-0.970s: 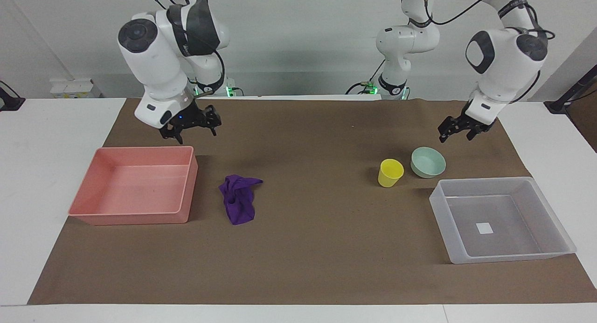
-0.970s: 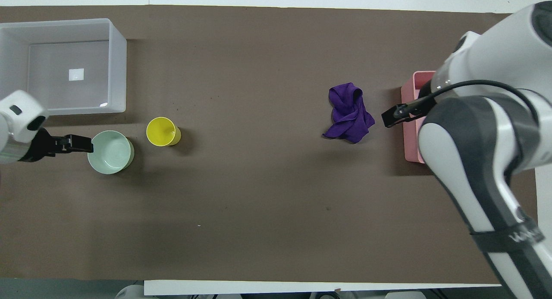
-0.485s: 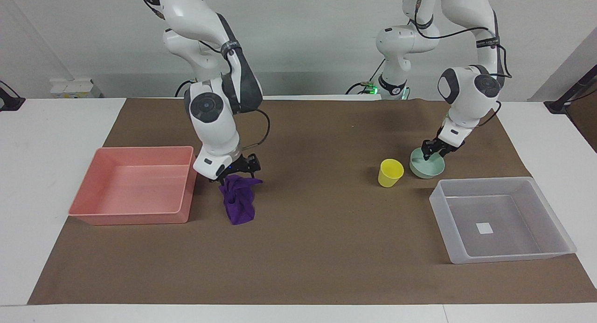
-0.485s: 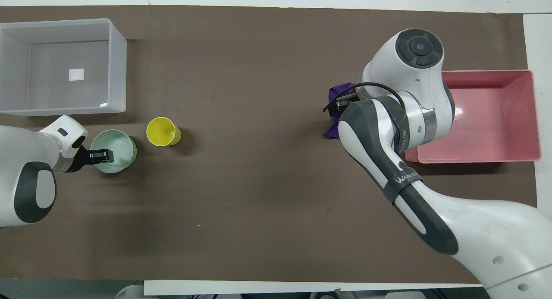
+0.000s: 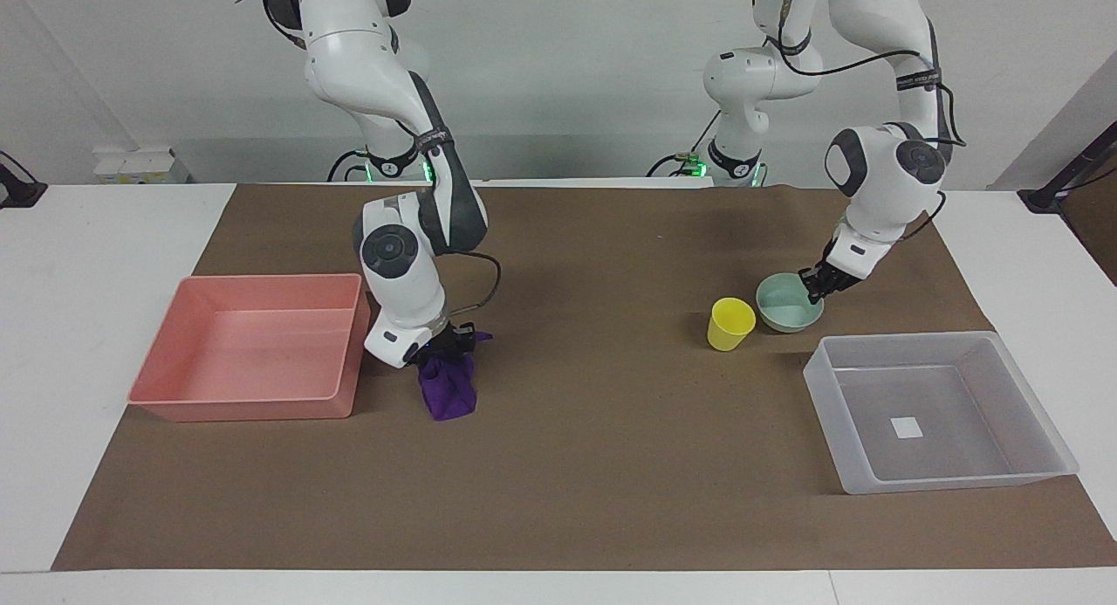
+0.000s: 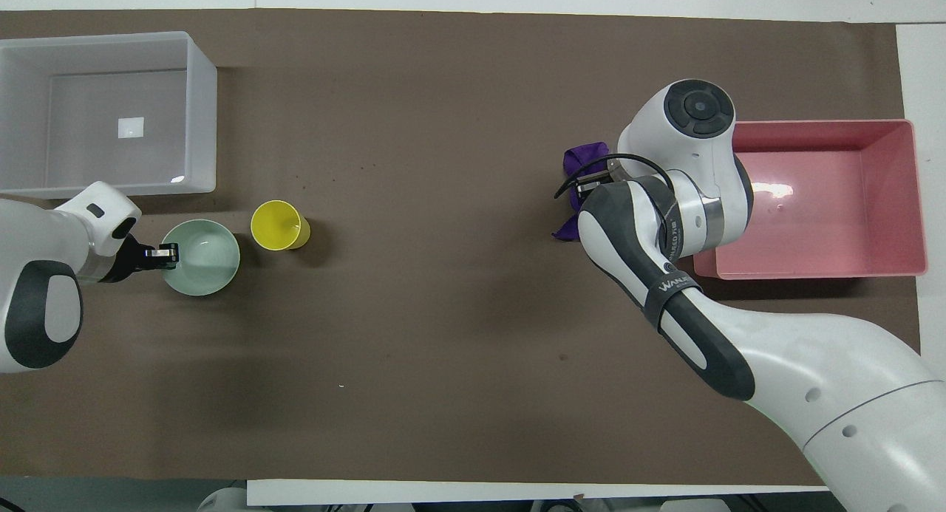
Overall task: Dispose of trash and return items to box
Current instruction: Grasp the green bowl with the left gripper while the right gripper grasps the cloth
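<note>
Next, I release the mint-green bowl with my left gripper by the white square on the clear box's bottom [image 6: 147,114].
The purple cloth [image 5: 449,391] lies on the brown mat beside the pink bin. My right gripper [image 5: 443,350] is pressed down into its top and shut on it; in the overhead view the arm hides most of the cloth [image 6: 582,157]. The mint-green bowl [image 5: 781,306] stands next to the yellow cup [image 5: 729,322], both nearer to the robots than the clear box [image 5: 960,481]. My left gripper [image 5: 818,288] is down at the bowl's rim and shut on it, on the side away from the cup. In the overhead view the left gripper [image 6: 161,253] meets the bowl [image 6: 203,264] beside the cup [image 6: 277,224]. The box [image 6: 203,113] holds nothing.
The opaque pink bin [image 5: 244,409] stands at the right arm's end of the table and holds nothing; it also shows in the overhead view [image 6: 813,264]. The brown mat [image 5: 611,465] covers the middle of the white table.
Both grippers came down from the air, the right onto the cloth, the left onto the bowl. The bowl has slid a little toward the cup. The cloth looks more bunched under the right gripper.
</note>
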{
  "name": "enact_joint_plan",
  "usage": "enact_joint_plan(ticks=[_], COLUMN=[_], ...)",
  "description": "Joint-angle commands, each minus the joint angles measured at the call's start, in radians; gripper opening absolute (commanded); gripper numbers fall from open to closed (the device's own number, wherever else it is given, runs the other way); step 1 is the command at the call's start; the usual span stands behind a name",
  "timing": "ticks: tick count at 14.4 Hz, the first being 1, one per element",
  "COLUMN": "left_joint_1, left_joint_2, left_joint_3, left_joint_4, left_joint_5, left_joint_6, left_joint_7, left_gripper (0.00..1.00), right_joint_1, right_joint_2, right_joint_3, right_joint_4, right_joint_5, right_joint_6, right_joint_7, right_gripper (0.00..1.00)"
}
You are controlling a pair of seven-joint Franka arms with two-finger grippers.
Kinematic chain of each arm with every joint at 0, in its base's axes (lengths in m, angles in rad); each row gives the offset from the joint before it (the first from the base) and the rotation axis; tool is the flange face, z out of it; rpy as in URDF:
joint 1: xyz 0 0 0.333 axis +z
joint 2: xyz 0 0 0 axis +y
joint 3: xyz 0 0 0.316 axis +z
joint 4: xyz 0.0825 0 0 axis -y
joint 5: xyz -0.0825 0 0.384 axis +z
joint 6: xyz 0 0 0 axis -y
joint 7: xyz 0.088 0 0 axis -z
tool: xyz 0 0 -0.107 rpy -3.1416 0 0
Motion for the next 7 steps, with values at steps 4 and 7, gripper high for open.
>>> enact_joint_plan(ticks=[4,7], left_joint_1=[0.018,0.07], left_joint_2=[-0.01,0.094], left_joint_3=[0.012,0.013], left_joint_4=[0.373,0.512], left_joint_5=[-0.011,-0.043], left_joint_6=[-0.424,-0.344], left_joint_7=[-0.01,-0.015], left_gripper=[0.0,0.0], right_joint_1=[-0.013,-0.014], right_joint_2=[-0.041,-0.095], right_joint_3=[0.004,0.0], right_joint_4=[0.05,0.11], right_joint_5=[0.002,0.002], right_joint_6=[-0.101,-0.204], right_joint_7=[-0.001,-0.001], right_gripper=[0.0,0.0])
